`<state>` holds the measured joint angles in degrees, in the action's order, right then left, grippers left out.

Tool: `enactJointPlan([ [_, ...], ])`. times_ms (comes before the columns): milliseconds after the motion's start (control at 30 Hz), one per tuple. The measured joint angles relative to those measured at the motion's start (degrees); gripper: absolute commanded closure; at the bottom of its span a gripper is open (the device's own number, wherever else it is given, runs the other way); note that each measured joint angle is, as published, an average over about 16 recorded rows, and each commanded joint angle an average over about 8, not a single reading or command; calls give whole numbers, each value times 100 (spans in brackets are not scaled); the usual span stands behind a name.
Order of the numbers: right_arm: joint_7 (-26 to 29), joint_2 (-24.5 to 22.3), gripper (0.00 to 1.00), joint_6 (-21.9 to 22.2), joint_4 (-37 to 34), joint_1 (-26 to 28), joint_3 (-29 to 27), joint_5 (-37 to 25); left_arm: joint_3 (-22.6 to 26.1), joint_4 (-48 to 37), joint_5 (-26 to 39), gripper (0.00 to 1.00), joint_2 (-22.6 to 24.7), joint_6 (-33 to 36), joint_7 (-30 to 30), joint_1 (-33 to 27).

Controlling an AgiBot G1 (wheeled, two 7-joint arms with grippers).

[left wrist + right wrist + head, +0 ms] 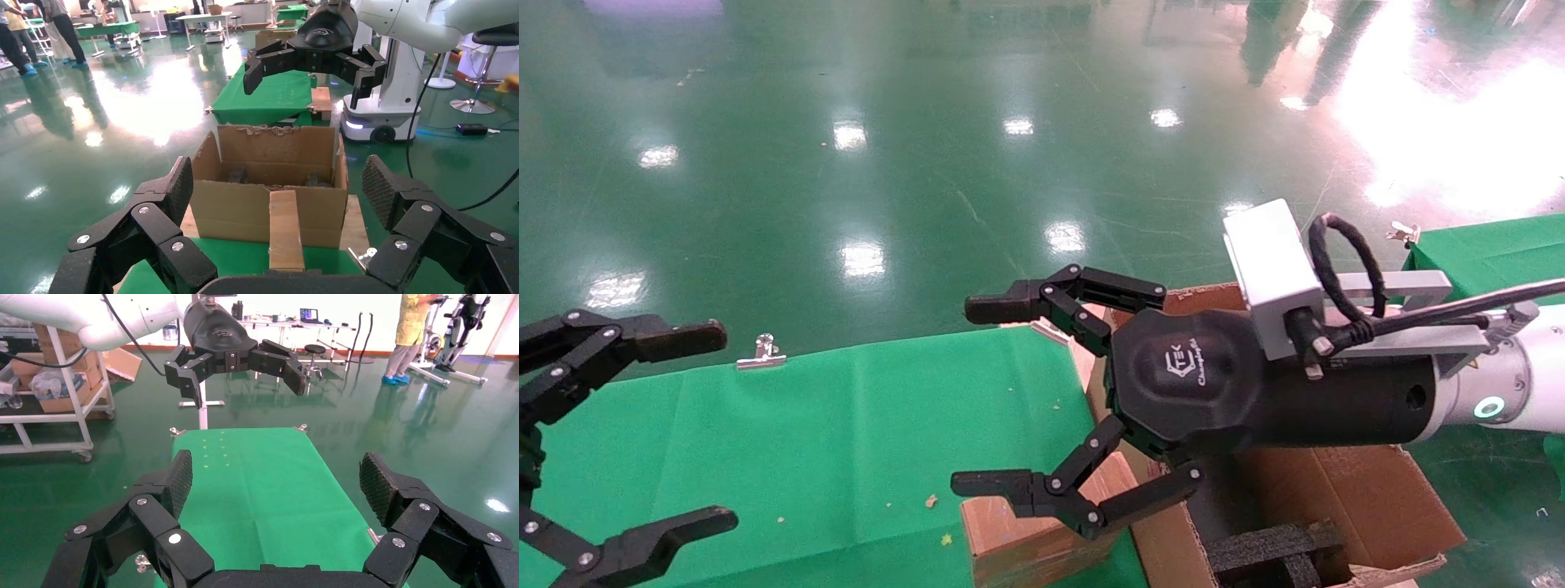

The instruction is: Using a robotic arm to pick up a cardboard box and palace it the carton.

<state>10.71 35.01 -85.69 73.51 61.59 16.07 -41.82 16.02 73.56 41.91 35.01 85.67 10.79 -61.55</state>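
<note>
The robot's right gripper will next move down to the small cardboard box and grip its long sides near the box's end [1107, 485] beside the carton.
The small cardboard box [1009, 543] lies at the right end of the green table, touching the large carton [1369, 490]. Black foam inserts [1271, 555] sit inside the carton. My right gripper [983, 396], on the white arm with the green ring light, is open and empty. It hovers over the table's end, its lower finger just above the box. My left gripper [717, 426] is open and empty at the table's far left. The left wrist view shows the box [286, 233] in front of the carton [245, 202], with the right gripper [315, 61] above them.
The green cloth table [846, 425] has a metal clip [762, 353] on its far edge. A second green table [1491, 253] stands at the right. Glossy green floor lies beyond. In the right wrist view the left gripper [235, 361] hangs over the far end of the table [263, 478].
</note>
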Motion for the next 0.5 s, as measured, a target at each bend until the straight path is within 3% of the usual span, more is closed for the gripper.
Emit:
enactJointPlan([
  [500,0,0,0,0,0,0,0,0,1,0,-2,0,0,-1,-3,0],
])
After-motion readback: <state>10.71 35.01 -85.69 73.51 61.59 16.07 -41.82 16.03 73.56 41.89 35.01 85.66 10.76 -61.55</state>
